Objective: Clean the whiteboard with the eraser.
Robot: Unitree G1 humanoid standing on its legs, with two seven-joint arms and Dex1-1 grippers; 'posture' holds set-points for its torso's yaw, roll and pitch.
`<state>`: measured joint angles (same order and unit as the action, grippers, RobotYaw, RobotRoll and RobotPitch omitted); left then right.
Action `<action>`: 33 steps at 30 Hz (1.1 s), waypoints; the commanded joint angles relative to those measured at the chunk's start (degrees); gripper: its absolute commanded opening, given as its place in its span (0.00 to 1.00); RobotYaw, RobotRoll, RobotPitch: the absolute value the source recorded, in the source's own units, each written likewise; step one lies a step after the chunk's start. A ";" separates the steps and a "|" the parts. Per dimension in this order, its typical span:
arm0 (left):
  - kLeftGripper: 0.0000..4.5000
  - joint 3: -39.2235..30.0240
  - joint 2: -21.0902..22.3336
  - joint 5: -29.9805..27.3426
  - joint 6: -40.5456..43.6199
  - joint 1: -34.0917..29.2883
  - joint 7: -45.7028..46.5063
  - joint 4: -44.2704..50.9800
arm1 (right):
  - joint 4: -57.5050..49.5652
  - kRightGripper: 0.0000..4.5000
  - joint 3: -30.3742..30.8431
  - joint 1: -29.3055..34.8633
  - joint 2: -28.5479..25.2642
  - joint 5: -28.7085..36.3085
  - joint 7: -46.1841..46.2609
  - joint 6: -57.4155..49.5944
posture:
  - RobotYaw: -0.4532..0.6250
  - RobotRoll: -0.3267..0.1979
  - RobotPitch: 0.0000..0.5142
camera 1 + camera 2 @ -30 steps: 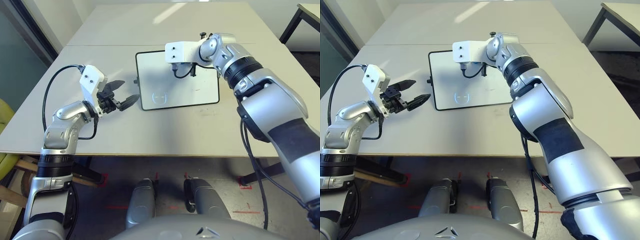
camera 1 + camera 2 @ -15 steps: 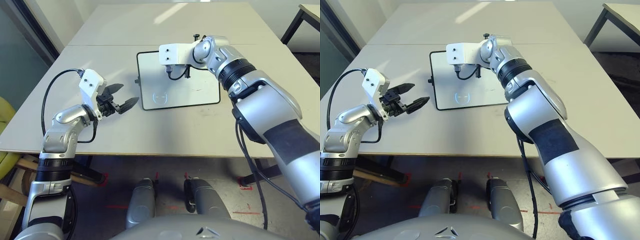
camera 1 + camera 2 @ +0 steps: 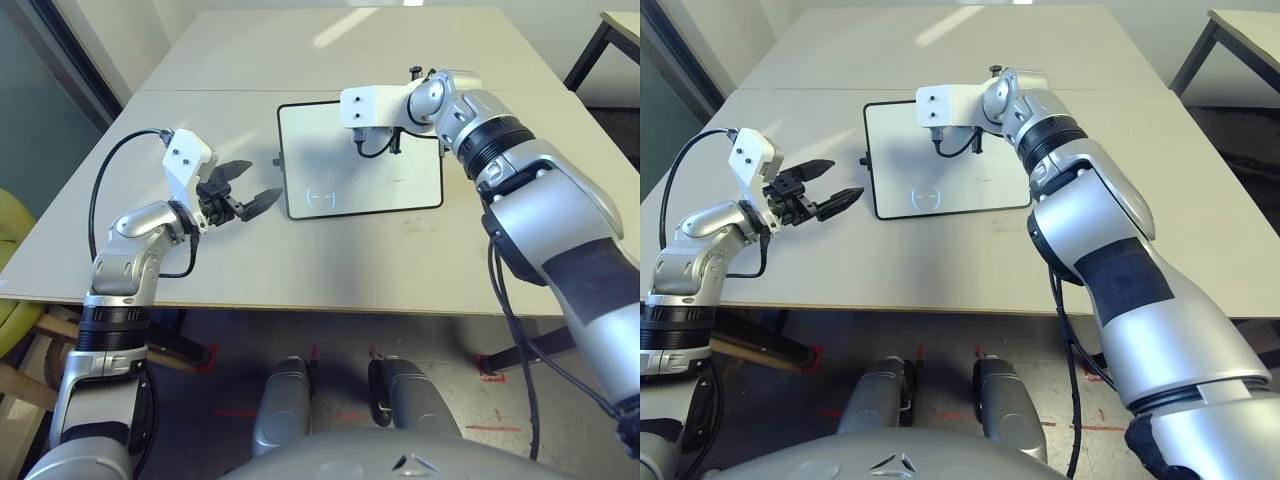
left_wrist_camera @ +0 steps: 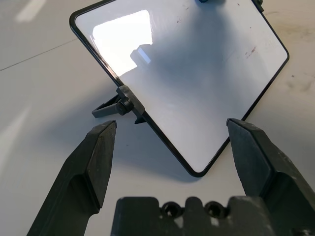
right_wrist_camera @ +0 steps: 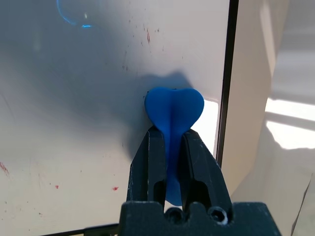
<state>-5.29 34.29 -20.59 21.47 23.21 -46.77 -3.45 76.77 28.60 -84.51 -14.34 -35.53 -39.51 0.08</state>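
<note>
I need to use my right gripper to set the blue eraser down on the bare table (image 3: 492,192) next to the whiteboard's short edge, under my forearm.
The whiteboard (image 3: 340,175) lies flat on the table, mid-far, with a thin black frame and a side knob (image 4: 123,104). Tiny red specks (image 5: 147,35) and a reflection of curved blue light show on its white surface (image 5: 74,98). My right gripper (image 5: 171,132) is shut on the blue eraser (image 5: 173,110) and presses its rounded end on the board close to the frame's far edge (image 5: 227,73). In the eye views the right wrist (image 3: 365,106) hangs over the board's far part. My left gripper (image 3: 258,180) hovers open just left of the board, holding nothing; its fingers (image 4: 96,157) frame the board's near corner.
The light table (image 3: 330,260) has its front edge (image 3: 300,305) close to me and a seam (image 3: 200,90) running across behind the board. A second table (image 3: 620,30) stands far right. A yellow seat (image 3: 10,260) sits at the left, below table level.
My right gripper has swept the eraser left and then back right across the board's far part. The left arm has barely shifted and stays open.
</note>
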 commanded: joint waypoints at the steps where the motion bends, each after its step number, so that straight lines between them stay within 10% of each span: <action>1: 1.00 0.99 -0.33 0.65 -0.60 0.92 -0.68 -1.53 | 0.80 0.04 -0.02 1.20 -1.06 -0.08 -1.26 -0.85 | 0.44 0.62 0.14; 11: 1.00 1.19 -0.49 0.98 -1.06 2.41 -1.43 -3.11 | -2.25 0.04 -5.48 -1.42 -3.53 6.00 -12.33 -0.49 | 0.43 0.62 0.16; 25: 1.00 1.29 -1.36 0.88 -1.84 1.85 -1.53 -3.87 | -12.29 0.04 -7.06 5.81 -20.50 10.17 -37.11 -18.60 | 0.41 0.62 0.19; 33: 1.00 0.95 -1.53 0.84 -2.06 1.06 -1.58 -3.79 | -9.91 0.03 -10.46 10.72 -22.89 13.57 -33.54 -30.52 | 0.40 0.62 0.23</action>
<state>-4.47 32.62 -20.18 19.78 25.11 -48.17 -7.26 65.81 19.62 -74.26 -37.41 -23.45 -74.73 -28.31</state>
